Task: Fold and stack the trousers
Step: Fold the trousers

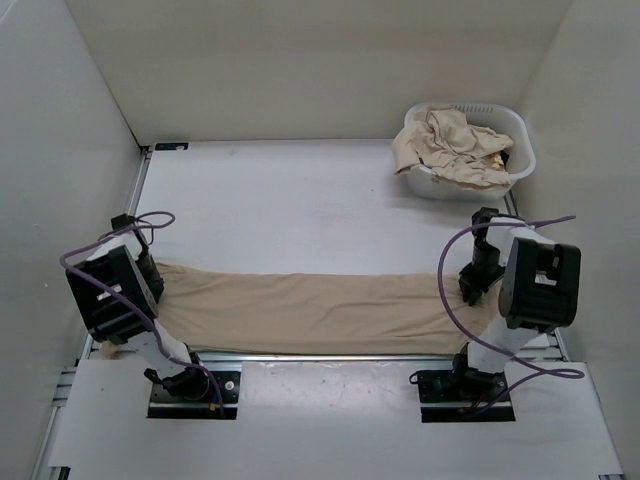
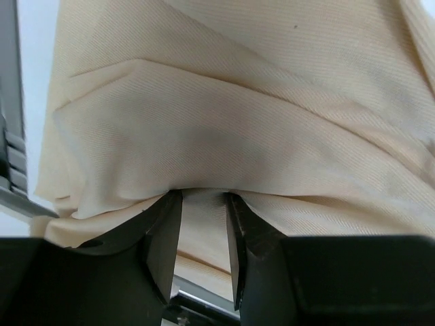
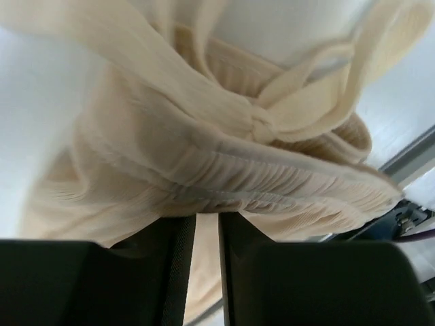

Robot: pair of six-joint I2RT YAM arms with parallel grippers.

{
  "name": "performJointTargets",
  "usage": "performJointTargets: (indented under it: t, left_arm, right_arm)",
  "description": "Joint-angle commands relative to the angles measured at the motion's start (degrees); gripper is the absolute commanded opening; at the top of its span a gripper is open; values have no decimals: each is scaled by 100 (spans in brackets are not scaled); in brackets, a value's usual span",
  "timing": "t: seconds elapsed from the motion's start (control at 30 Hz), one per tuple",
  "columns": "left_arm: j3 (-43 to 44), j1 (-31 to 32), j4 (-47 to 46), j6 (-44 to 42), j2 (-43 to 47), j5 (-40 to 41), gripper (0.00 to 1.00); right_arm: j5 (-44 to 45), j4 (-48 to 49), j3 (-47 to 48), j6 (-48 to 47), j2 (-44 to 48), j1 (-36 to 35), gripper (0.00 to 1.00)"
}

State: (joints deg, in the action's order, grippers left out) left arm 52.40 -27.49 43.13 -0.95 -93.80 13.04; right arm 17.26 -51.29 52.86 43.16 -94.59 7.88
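The trousers' near edge is lying along the metal rail, so I should grip the waistband [image 3: 253, 157] beside the drawstring knot with my right gripper and pull the trousers clear before folding.
One pair of beige trousers [image 1: 320, 310] lies stretched left to right across the near part of the table. My left gripper [image 1: 150, 275] is at its left end. In the left wrist view the jaws [image 2: 204, 197] stand partly closed, with a raised fold of cloth [image 2: 238, 122] over and between the tips. I cannot see whether they pinch it. My right gripper [image 1: 470, 290] is at the right end. There the jaws [image 3: 207, 216] are nearly together on the gathered waistband [image 3: 272, 183], just below the knotted drawstring [image 3: 262, 125].
A white slotted laundry basket [image 1: 520, 135] stands at the back right with more crumpled beige trousers [image 1: 450, 150] in it. White walls close in the table on three sides. A metal rail [image 1: 330, 355] runs along the near edge by the arm bases.
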Motion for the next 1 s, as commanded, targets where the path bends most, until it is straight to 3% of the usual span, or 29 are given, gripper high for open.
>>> performJointTargets:
  t: [0.0, 0.2, 0.37, 0.47, 0.57, 0.6, 0.7, 0.8, 0.97]
  left_arm:
    - [321, 340, -1044, 95, -551, -100, 44]
    - [920, 945, -992, 95, -1201, 58, 44]
    - [1211, 1017, -737, 95, -1474, -3, 44]
    - [1325, 1017, -666, 95, -1475, 49, 47]
    - [1325, 1017, -465, 95, -1361, 50, 48]
    - [1264, 1017, -412, 95, -1308, 102, 50]
    - [1062, 1017, -350, 95, -1036, 42, 51]
    - [947, 964, -297, 95, -860, -11, 51]
    - [947, 964, -68, 95, -859, -73, 51]
  right_arm:
    - [568, 480, 733, 237, -516, 134, 24]
    - [516, 427, 1944, -17, -1105, 135, 25]
    - [121, 549, 2606, -526, -1484, 188, 29]
    - [-335, 602, 2747, -1001, -1484, 311, 37]
    - [-627, 190, 2905, -1546, -1204, 363, 52]
    - [-627, 111, 2836, -1747, -924, 363, 64]
    - [-250, -162, 2432, -1942, -457, 363, 82]
    - [206, -163, 2141, -2074, -342, 363, 94]
    - [34, 347, 2141, -2540, -858, 363, 97]
